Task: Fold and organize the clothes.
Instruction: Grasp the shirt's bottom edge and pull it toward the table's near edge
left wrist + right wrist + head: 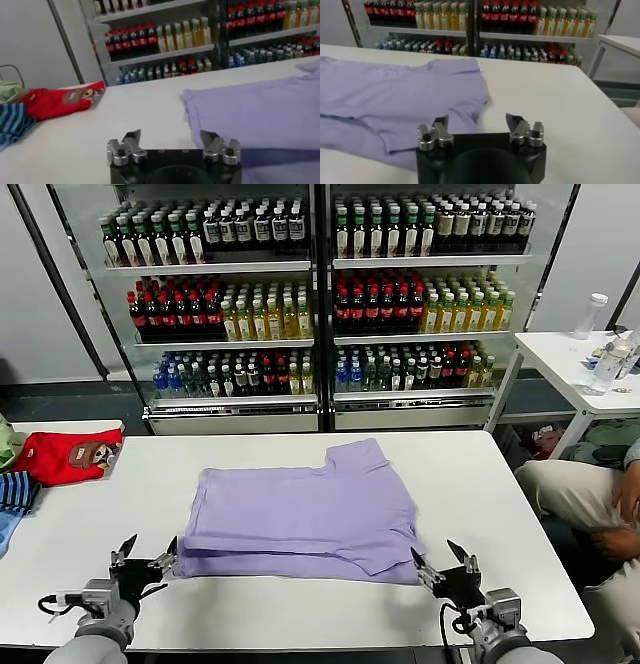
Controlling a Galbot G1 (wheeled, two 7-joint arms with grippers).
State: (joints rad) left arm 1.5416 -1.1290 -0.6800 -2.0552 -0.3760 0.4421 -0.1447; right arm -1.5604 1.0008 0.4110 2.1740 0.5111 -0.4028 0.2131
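I can see the lavender T-shirt's upper layer buckling along its near edge, so next I pinch the near corners (187,568) with my grippers and pull the shirt straight toward me before I fold it.
The lavender T-shirt (300,514) lies plain side up in the middle of the white table (520,534), partly folded, with one sleeve sticking out at the far right. My left gripper (148,554) is open and empty at the shirt's near left corner. My right gripper (437,562) is open and empty at the shirt's near right corner. In the left wrist view the gripper (172,137) sits before the shirt's edge (250,115). In the right wrist view the gripper (479,121) faces the shirt's corner (395,100).
A red garment with a brown patch (68,454) and a blue striped cloth (15,492) lie at the table's far left. Drink shelves (320,304) stand behind. A seated person (585,494) and a side table (580,359) are at the right.
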